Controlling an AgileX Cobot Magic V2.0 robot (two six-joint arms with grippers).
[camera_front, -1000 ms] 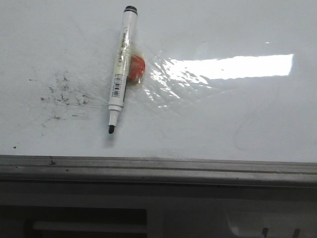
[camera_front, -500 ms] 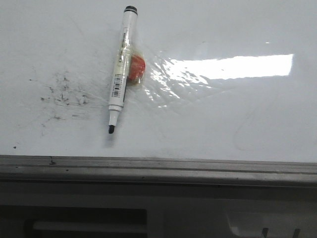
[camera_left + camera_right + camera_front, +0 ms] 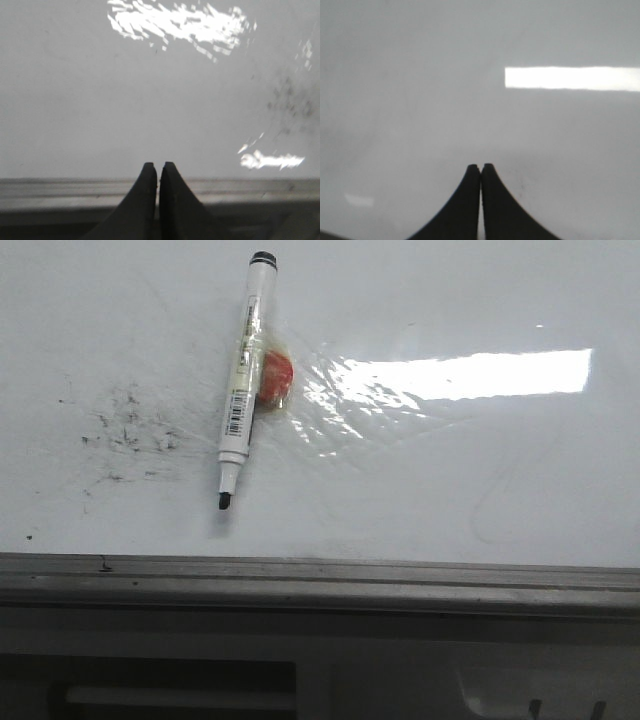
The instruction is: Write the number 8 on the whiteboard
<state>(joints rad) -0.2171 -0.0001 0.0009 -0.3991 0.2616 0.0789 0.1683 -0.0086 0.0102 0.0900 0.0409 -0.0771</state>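
The robot's right gripper will next close on the marker's body (image 3: 248,352) beside the red round piece, between the barcode and the black back end.
The whiteboard (image 3: 450,490) fills the front view, glossy white with a grey frame edge along its near side. No number 8 shows on it. An uncapped white marker (image 3: 240,380) lies on the board, black tip pointing toward the frame, resting against a small red round piece (image 3: 275,378) under crinkled clear tape. Neither gripper appears in the front view. My left gripper (image 3: 158,165) is shut and empty above the board's near frame (image 3: 250,187). Over bare board (image 3: 420,100), my right gripper (image 3: 481,166) is likewise shut with nothing held.
Scattered black smudge specks (image 3: 130,430) mark the board left of the marker. A bright glare strip (image 3: 470,375) reflects at the right. Below the frame edge (image 3: 320,585) runs a dark ledge.
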